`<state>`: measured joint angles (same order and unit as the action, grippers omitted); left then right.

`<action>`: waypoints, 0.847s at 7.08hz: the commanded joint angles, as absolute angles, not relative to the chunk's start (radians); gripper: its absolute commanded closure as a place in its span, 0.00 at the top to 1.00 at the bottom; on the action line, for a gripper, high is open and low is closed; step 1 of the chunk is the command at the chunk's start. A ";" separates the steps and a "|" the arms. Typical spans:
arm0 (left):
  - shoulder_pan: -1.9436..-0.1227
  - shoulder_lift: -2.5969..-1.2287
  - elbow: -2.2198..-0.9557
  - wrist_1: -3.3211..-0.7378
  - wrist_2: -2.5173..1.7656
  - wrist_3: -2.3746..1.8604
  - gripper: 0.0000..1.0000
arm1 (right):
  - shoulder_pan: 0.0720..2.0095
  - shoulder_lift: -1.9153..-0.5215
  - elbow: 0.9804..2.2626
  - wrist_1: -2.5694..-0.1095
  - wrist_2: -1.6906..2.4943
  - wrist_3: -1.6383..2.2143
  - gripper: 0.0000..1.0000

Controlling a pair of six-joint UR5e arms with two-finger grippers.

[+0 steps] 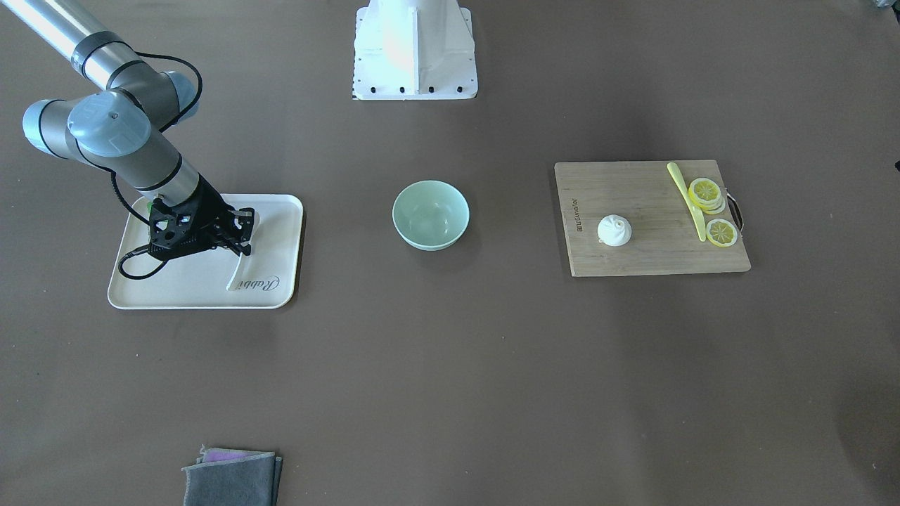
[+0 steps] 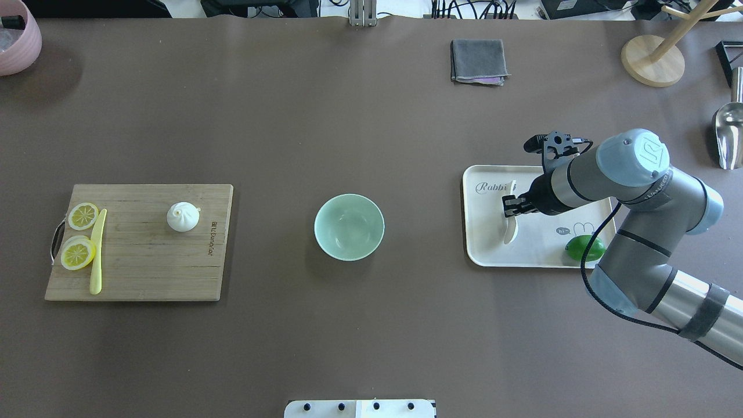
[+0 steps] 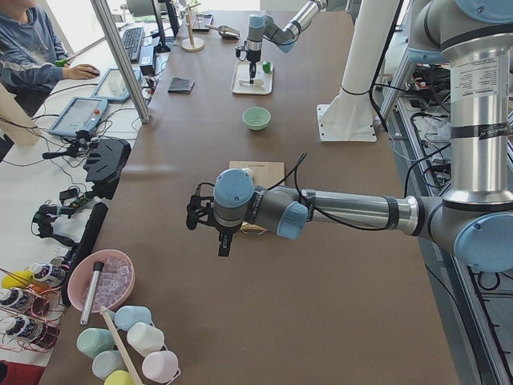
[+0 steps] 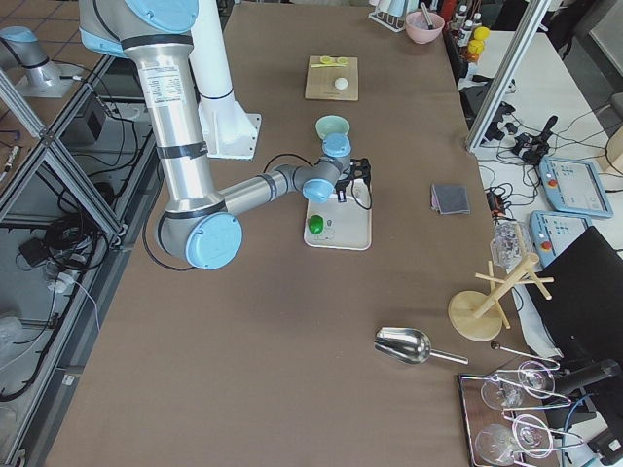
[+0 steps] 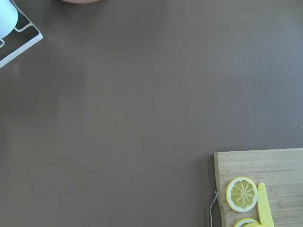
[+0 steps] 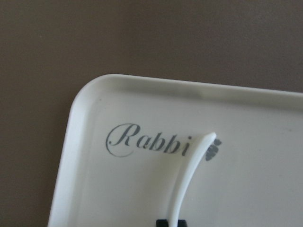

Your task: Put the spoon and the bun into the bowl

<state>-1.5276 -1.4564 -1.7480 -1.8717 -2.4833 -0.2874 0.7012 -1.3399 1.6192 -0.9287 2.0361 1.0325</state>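
Observation:
My right gripper has the white spoon. It will let go of it from above the mint-green bowl [image 1: 418,218], with the spoon's handle reaching out past the bowl's rim near the tray.
The white spoon [image 2: 510,227] lies on the cream tray [image 2: 482,247] at the table's right, its handle tip near the "Rabbit" print [image 6: 196,156]. My right gripper [image 2: 511,206] is down on the tray, its fingers closed on the spoon's middle; it also shows in the front view [image 1: 242,237]. The mint-green bowl [image 2: 349,227] stands empty at the table's centre. The white bun [image 2: 183,216] sits on the wooden cutting board [image 2: 139,273] at the left. My left gripper [image 3: 221,245] hovers above the table beside the board; I cannot tell whether it is open or shut.
A yellow-green knife [image 2: 97,251] and lemon slices [image 2: 78,253] lie at the board's left end. A green lime [image 2: 585,248] sits on the tray by the right arm. A grey folded cloth [image 2: 478,61] lies at the far side. A pink bowl [image 2: 17,40] stands at the far left corner.

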 commanded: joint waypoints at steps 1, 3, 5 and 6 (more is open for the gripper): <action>-1.476 -1.468 -1.753 -1.876 -2.479 -0.407 0.98 | 0.709 -1.319 1.631 -0.958 2.039 1.032 0.00; -1.364 -1.479 -1.764 -1.982 -2.412 -0.622 0.98 | 0.721 -1.228 1.650 -1.073 2.042 1.032 0.00; -1.239 -1.477 -1.789 -2.026 -2.334 -0.748 0.98 | 0.732 -1.139 1.651 -1.138 2.049 1.037 0.00; -1.148 -1.486 -1.802 -2.057 -2.266 -0.846 0.98 | 0.732 -1.088 1.648 -1.163 2.048 1.107 0.00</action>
